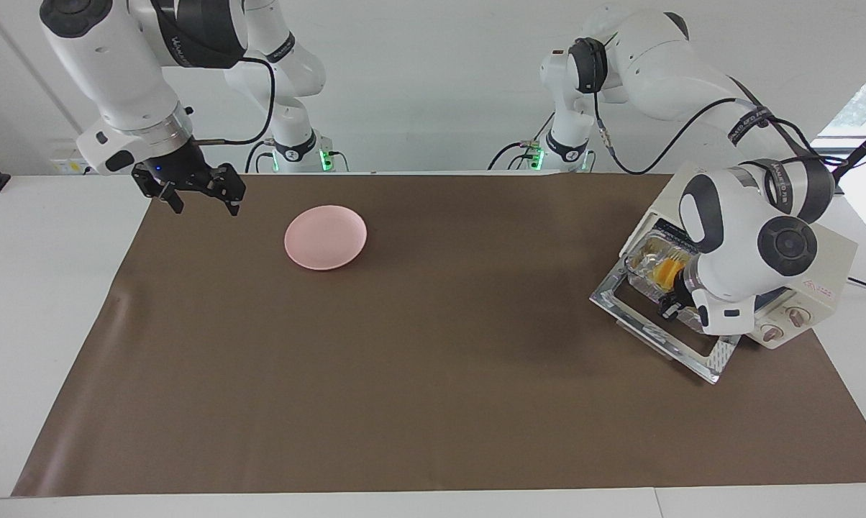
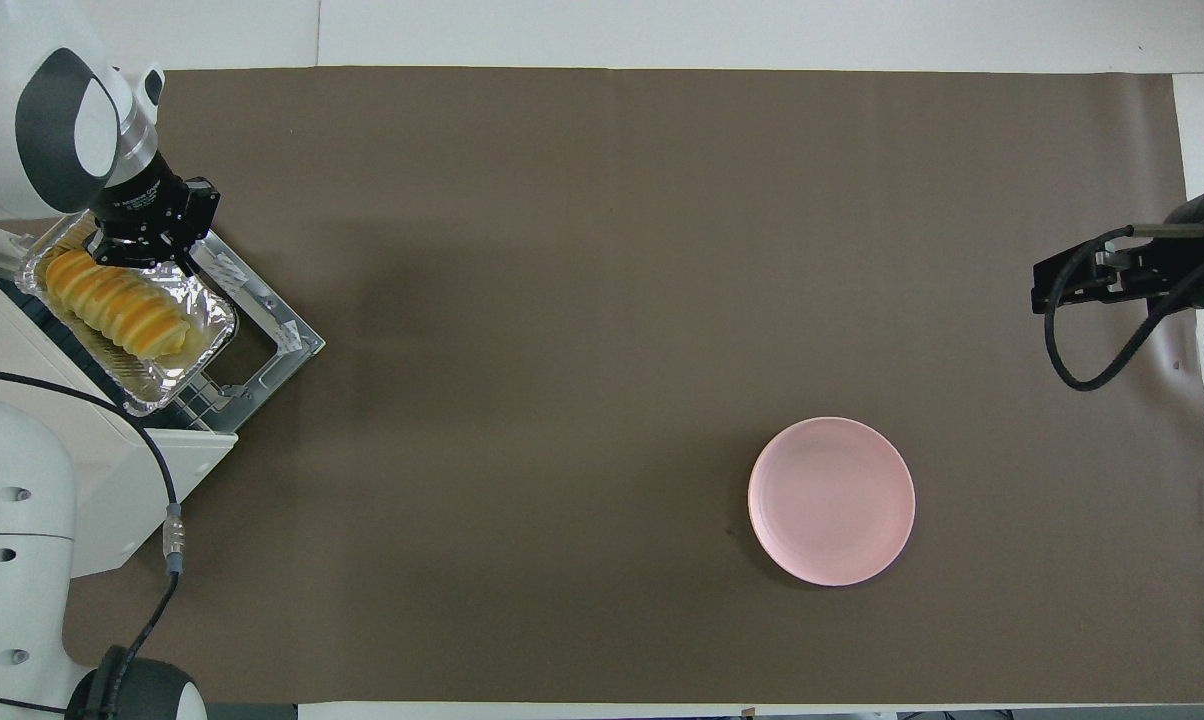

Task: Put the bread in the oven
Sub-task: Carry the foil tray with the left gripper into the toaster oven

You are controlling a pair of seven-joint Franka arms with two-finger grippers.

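Note:
My left gripper is to release the foil tray on the wire rack just inside the cream-white oven's opening point(image 2: 99, 341).
The bread point(image 2: 112, 310), a ridged yellow-orange loaf, lies in a crinkled foil tray point(image 2: 210, 312). My left gripper point(image 2: 140, 258) is shut on the tray's rim at the end farther from the robots. The tray sits at the mouth of the cream-white oven point(image 1: 814, 262), partly over its wire rack. The glass door point(image 1: 659, 332) hangs open onto the mat. In the facing view the bread point(image 1: 664, 272) shows inside the tray point(image 1: 640, 260) beside my left gripper point(image 1: 674, 308). My right gripper point(image 1: 199, 205) hangs open and waits over the mat's edge.
A pink plate point(image 1: 325, 237) lies on the brown mat toward the right arm's end; the overhead view shows the plate point(image 2: 831, 500) too. The oven point(image 2: 122, 470) stands at the left arm's end, and its open door point(image 2: 277, 335) juts onto the mat.

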